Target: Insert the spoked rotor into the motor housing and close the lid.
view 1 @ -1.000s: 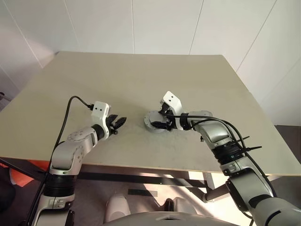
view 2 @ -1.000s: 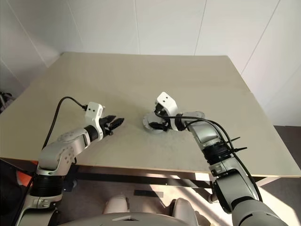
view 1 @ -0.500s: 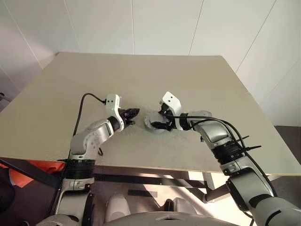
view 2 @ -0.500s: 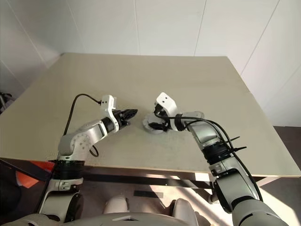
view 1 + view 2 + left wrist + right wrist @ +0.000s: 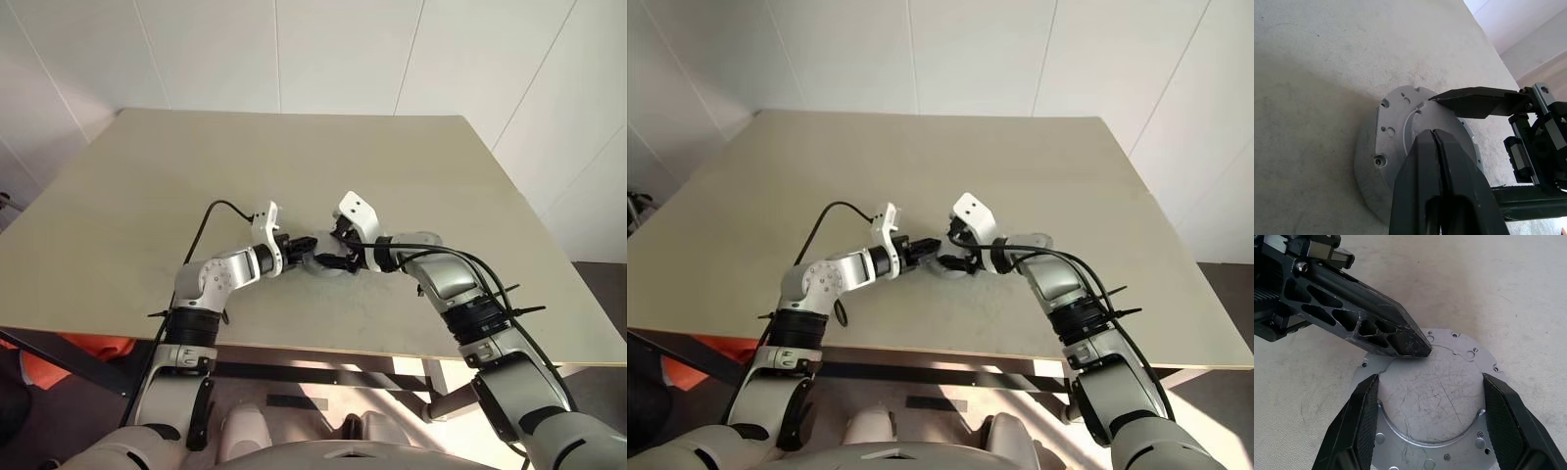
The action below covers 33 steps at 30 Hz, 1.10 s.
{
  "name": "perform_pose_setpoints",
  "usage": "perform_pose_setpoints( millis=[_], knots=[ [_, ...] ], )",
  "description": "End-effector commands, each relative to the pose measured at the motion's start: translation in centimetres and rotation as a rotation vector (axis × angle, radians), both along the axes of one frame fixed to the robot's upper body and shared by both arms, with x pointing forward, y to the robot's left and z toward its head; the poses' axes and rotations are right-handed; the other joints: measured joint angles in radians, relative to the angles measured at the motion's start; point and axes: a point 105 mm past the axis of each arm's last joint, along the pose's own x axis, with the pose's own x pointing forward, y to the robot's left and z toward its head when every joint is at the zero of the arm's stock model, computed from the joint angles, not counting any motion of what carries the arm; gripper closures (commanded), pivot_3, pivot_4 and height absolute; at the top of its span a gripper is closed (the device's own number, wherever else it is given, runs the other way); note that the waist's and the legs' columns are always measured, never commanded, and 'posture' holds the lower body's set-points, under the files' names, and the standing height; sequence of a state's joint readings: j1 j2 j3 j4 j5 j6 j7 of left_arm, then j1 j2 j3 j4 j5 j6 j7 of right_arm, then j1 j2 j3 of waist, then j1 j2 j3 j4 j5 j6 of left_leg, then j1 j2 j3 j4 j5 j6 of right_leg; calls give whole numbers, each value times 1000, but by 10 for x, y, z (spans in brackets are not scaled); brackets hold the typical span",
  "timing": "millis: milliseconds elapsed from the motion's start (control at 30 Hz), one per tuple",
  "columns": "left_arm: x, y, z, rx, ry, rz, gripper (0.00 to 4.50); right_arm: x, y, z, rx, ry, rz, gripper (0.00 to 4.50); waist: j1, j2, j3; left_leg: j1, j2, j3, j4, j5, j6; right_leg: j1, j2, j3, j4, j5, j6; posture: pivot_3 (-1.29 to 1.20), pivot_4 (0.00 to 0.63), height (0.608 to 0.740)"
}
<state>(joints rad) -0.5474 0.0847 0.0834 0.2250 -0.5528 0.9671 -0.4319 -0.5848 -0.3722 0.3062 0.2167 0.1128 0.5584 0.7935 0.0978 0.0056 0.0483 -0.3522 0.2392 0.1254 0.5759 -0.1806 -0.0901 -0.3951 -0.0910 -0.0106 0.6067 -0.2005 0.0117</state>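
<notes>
The raised centre is straddled from above by my right gripper, so that gripper should open, back away and grip the motor housing's rim (image 5: 1471, 453) across its thickness before it lifts.
The motor housing (image 5: 1430, 401) lies flat on the table (image 5: 294, 157), a round silver piece with a holed flange and a raised, scratched flat centre. My right gripper (image 5: 1430, 382) straddles that raised centre, its two black fingers spread wide and lying against opposite sides of it. My left gripper (image 5: 1434, 132) is shut with nothing in it, and its pointed tip (image 5: 1422, 350) rests at the edge of the raised centre, opposite the right gripper (image 5: 338, 257). The spoked rotor and the lid are out of view.
The tan table reaches well beyond the housing on every side, with white walls behind it. A black cable (image 5: 211, 220) loops from my left wrist over the table. The near table edge (image 5: 294, 348) runs below both arms.
My left gripper has closed and swung right across the table until its tip reached the housing. The right gripper and the housing have stayed put.
</notes>
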Motion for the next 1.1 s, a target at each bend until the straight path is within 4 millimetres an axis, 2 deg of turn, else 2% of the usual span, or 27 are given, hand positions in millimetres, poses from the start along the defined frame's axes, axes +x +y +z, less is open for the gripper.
perform_pose_setpoints(
  millis=[33,233,300,367,400,600,833,1000,1100],
  knots=[
    [-3,4,-20,84,74,7,4455,1,-11,-9,-33,35,-60,1395,0,0,0,1,0,0,0,0,0,1,0,0,0,0,0,0,0,740],
    [-3,3,-20,78,81,13,4455,4,-13,-4,-12,40,-84,1395,0,0,0,3,0,0,0,0,0,4,0,0,-1,-4,7,0,0,740],
    [-4,3,-20,75,83,14,4500,4,-12,-2,-2,49,-78,678,0,0,0,3,0,0,0,0,0,4,0,0,-1,-4,7,0,0,740],
    [-4,3,-20,72,83,15,4500,2,-12,2,-8,30,-61,140,0,0,0,2,0,0,-1,0,0,5,0,0,-1,-4,7,0,0,740],
    [-4,3,-20,70,84,16,4500,2,-11,5,-14,10,-50,28,0,0,0,2,0,0,-1,0,0,5,0,0,-1,-4,7,0,0,740],
    [-3,3,-19,59,89,16,4500,-13,-3,27,60,12,55,28,0,0,0,2,0,0,-2,0,0,4,0,0,-2,-4,7,0,0,740],
    [-2,2,-19,54,91,13,4500,-17,-13,53,237,172,38,28,0,1,0,2,0,0,-5,0,0,3,0,0,-3,-5,7,0,0,740],
    [-1,3,-19,54,90,19,4500,-4,-34,42,232,265,-80,28,1,1,0,2,-1,0,-5,0,0,3,-1,0,-3,-5,7,0,0,740],
    [0,4,-20,53,89,23,4500,5,-54,22,211,356,-202,28,0,1,0,2,-1,0,-5,0,0,3,-1,0,-3,-5,7,0,0,740]
  ],
)
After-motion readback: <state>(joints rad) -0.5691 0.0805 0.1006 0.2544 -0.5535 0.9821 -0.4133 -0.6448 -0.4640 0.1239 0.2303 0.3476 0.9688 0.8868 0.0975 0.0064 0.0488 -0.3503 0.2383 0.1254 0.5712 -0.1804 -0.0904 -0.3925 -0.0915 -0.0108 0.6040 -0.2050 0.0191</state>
